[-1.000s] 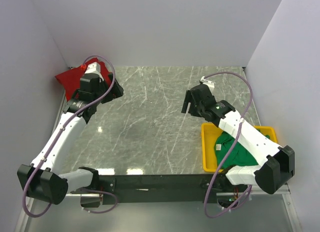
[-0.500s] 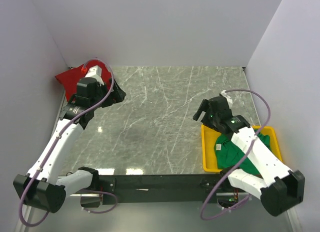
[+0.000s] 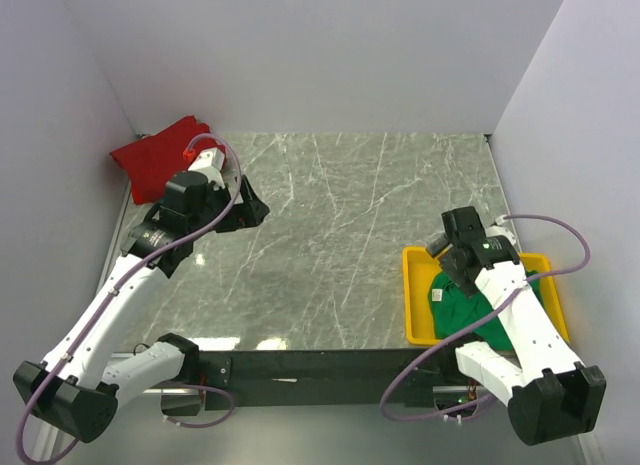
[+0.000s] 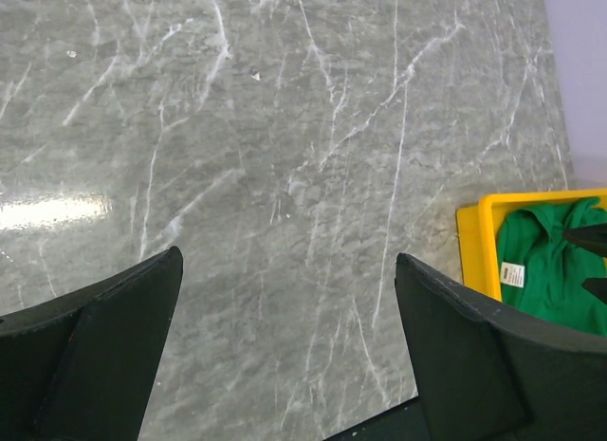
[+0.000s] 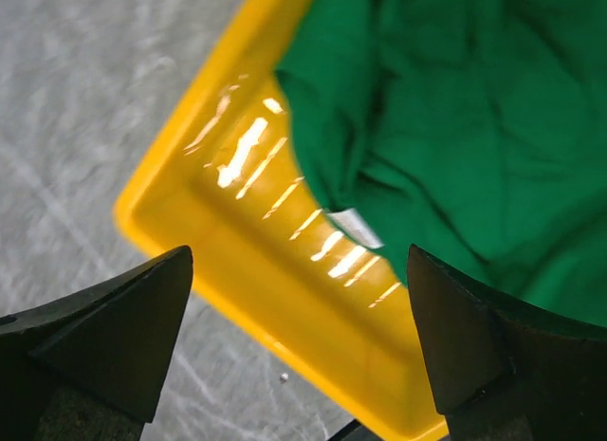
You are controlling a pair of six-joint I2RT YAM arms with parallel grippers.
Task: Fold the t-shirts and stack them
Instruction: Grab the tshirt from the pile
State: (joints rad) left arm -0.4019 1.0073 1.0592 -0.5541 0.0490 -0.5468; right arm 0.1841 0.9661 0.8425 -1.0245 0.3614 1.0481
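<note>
The robot's right gripper should next grab the green t-shirt by its bunched edge [image 3: 443, 281] [image 5: 334, 166] next to the white neck label in the yellow tray.
The red t-shirt [image 3: 155, 157] lies folded at the table's far left corner. Bunched in the yellow tray [image 3: 414, 297] is the green t-shirt [image 3: 462, 307], its white neck label [image 5: 355, 228] showing in the right wrist view. My left gripper [image 3: 250, 207] hangs open and holds nothing over bare marble, a little right of the red shirt. My right gripper [image 3: 445, 247] is open over the tray's far left corner. In its own view the tray wall [image 5: 247, 270] and the green t-shirt [image 5: 455, 109] lie below the spread fingers, and nothing is held.
The marble tabletop [image 3: 340, 225] stretches between the two arms. White walls close the back and both sides. The left wrist view looks across the marble to the yellow tray [image 4: 471, 244] and the green t-shirt [image 4: 550, 266] at its right edge.
The left arm has come off the red shirt, moving right and nearer. The right arm has swung right and nearer, from just beyond the tray to above the tray's corner.
</note>
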